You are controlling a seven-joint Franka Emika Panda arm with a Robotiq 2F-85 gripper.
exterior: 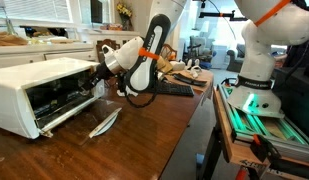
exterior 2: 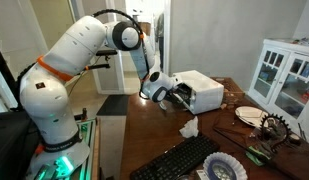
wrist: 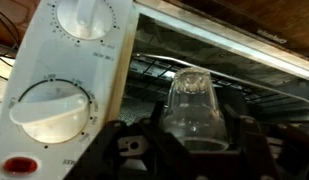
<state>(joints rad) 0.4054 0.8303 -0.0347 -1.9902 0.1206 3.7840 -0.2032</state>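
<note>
Next, my gripper lets go of the clear drinking glass on the wire rack inside the white toaster oven [exterior: 74, 93] [wrist: 244, 98].
A clear drinking glass [wrist: 194, 105] stands upright between my gripper [wrist: 197, 150] fingers, which press its upper sides, so the gripper is shut on it. The glass is held at the mouth of a white toaster oven [wrist: 54, 60], with the wire rack [wrist: 254, 95] just behind it. In both exterior views the gripper [exterior: 97, 82] [exterior 2: 174, 92] reaches into the open front of the oven [exterior: 34, 90] [exterior 2: 202, 92], whose door [exterior: 64, 118] hangs down. The glass itself shows in the wrist view.
The oven's panel has two dials [wrist: 52, 108] and a red lamp [wrist: 19, 165]. On the wooden table [exterior: 144, 140] lie a whitish crumpled thing [exterior: 104, 122] [exterior 2: 189, 127], a black keyboard [exterior 2: 179, 160] and a plate [exterior 2: 249, 115]. A white cabinet [exterior 2: 284, 75] stands beyond.
</note>
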